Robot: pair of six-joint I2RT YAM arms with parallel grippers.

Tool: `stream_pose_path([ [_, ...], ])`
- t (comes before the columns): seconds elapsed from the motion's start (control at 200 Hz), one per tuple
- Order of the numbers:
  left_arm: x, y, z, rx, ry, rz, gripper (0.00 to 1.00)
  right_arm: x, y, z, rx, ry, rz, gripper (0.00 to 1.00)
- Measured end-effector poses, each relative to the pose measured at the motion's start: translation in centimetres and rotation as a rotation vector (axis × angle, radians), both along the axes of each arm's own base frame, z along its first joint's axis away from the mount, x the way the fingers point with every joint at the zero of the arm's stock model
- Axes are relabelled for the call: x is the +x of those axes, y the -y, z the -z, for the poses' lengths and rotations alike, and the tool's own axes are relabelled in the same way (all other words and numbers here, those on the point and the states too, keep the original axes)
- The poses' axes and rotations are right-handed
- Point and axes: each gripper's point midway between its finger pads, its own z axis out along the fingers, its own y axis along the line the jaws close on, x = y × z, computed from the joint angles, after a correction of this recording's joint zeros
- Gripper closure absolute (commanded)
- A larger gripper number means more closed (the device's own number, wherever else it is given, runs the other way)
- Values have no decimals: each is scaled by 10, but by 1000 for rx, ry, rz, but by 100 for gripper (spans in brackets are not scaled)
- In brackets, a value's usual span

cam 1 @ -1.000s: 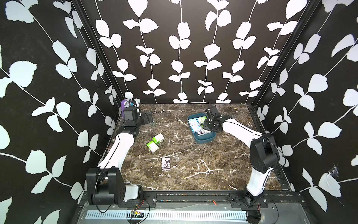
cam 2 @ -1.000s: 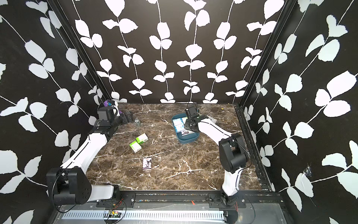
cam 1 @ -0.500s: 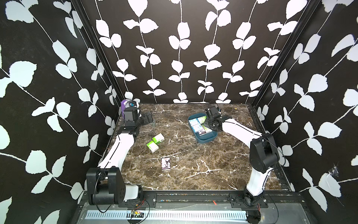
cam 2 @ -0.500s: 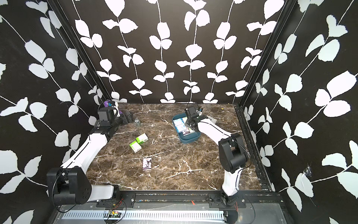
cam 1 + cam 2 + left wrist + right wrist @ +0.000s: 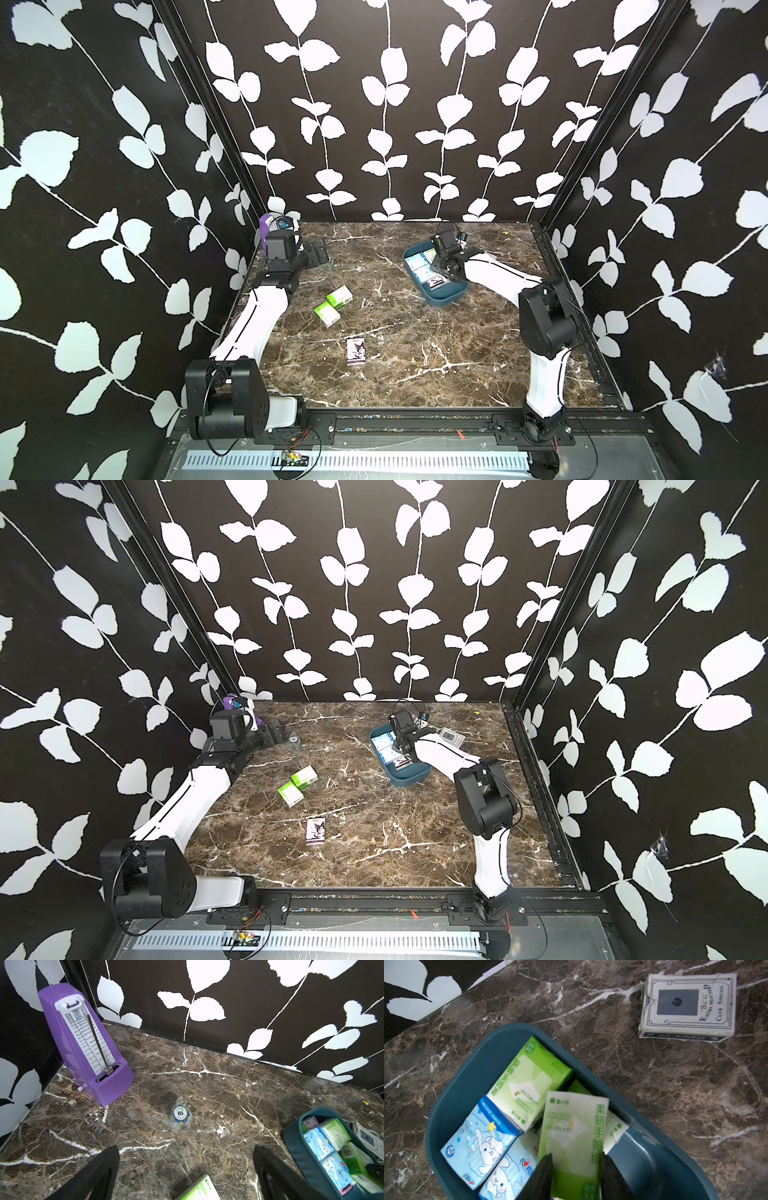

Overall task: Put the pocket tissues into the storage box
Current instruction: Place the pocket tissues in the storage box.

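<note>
The green pack in my right gripper lies at a slant across the packs in the storage box, so I need to let it go, pinch its green corner point(image 5: 588, 1189) and turn it square.
The teal storage box point(image 5: 446, 301) point(image 5: 409, 781) point(image 5: 488, 1043) stands at the back right and holds several pocket tissues, blue and green. My right gripper point(image 5: 575, 1159) point(image 5: 441, 268) reaches into it, shut on a green pack point(image 5: 571, 1130) that rests tilted on the others. Two green packs point(image 5: 339, 296) point(image 5: 327, 314) and a cartoon pack point(image 5: 356, 351) lie loose on the marble at centre left. My left gripper point(image 5: 186, 1151) point(image 5: 321, 250) hovers open at the back left, holding nothing. A green pack's corner point(image 5: 199, 1188) shows below it.
A purple metronome point(image 5: 87, 1043) stands in the back left corner. A wrapped poker chip point(image 5: 180, 1114) lies in front of the left gripper. A card deck box point(image 5: 687, 1005) point(image 5: 452, 737) lies to the right of the storage box, near the right wall.
My right gripper has shifted slightly to the left over the storage box with the green pack. The left arm and the loose packs have not moved.
</note>
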Motion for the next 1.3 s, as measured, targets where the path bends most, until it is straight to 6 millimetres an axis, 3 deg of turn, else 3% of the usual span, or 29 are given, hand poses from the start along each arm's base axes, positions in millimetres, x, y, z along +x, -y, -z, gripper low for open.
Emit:
stream_pose_path([
  [0.29,0,0,0,4,-1,0,1,5,-10,-3,35,17,-27,27],
  [0.55,0,0,0,5,-1,-1,1,2,-20,-15,75,17,-88,20],
  [0.88,0,0,0,4,0,0,1,-14,-18,-69,11,77,-264,35],
  [1.05,0,0,0,2,-1,3,1,-24,-15,-59,-116,23,-451,51],
  [1.165,0,0,0,2,-1,3,1,-24,-10,-53,-151,-8,-563,50],
  [1.301,0,0,0,2,-1,2,1,-9,-6,-51,-187,-26,-677,51],
])
